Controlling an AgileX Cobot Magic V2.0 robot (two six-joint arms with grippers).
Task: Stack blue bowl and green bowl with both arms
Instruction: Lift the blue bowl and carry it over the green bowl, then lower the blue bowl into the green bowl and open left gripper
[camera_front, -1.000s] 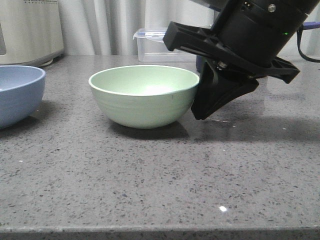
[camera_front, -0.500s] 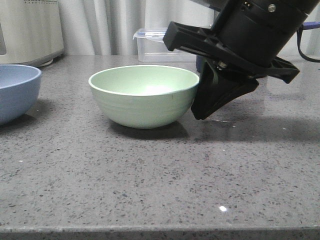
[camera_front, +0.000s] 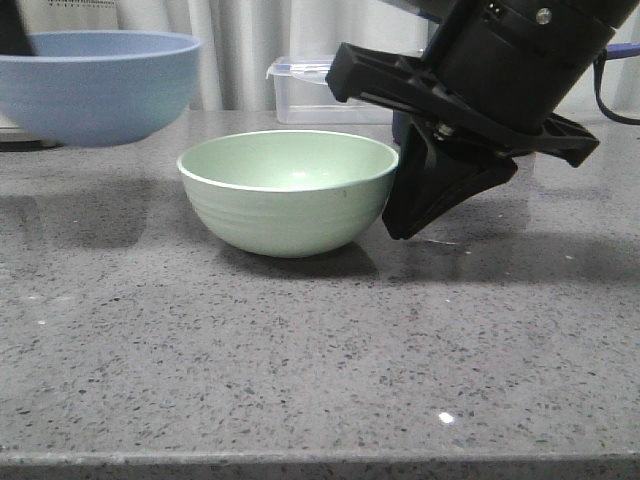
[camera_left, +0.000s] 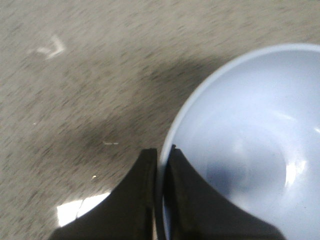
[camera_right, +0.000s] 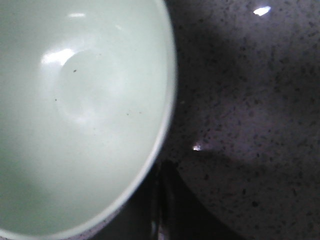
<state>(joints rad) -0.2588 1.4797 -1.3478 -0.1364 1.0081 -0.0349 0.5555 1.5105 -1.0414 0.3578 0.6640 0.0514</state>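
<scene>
The robot's left gripper will release the blue bowl inside the open green bowl (camera_front: 287, 149) that stands on the grey counter.
The pale blue bowl (camera_front: 95, 85) hangs in the air at the upper left, higher than the green bowl and to its left. My left gripper (camera_left: 161, 155) is shut on its rim, one finger inside and one outside; the bowl's inside (camera_left: 250, 140) fills the right part of the left wrist view. In the front view only a dark corner of that gripper (camera_front: 12, 25) shows. The mint-green bowl (camera_front: 288, 195) stands upright on the grey counter. My right gripper (camera_front: 405, 225) is shut and empty, its tip low beside the green bowl's right outer wall. In the right wrist view the gripper (camera_right: 160, 200) lies just outside the bowl (camera_right: 85, 110).
A clear plastic box with a blue lid (camera_front: 320, 90) stands at the back by the curtain. A white appliance (camera_front: 60, 15) is behind the blue bowl. The counter's front edge (camera_front: 320, 462) runs along the bottom. The bulky right arm (camera_front: 520, 60) fills the upper right.
The blue bowl has risen off the counter at the far left and moved up and to the right. The green bowl and the right arm have not moved.
</scene>
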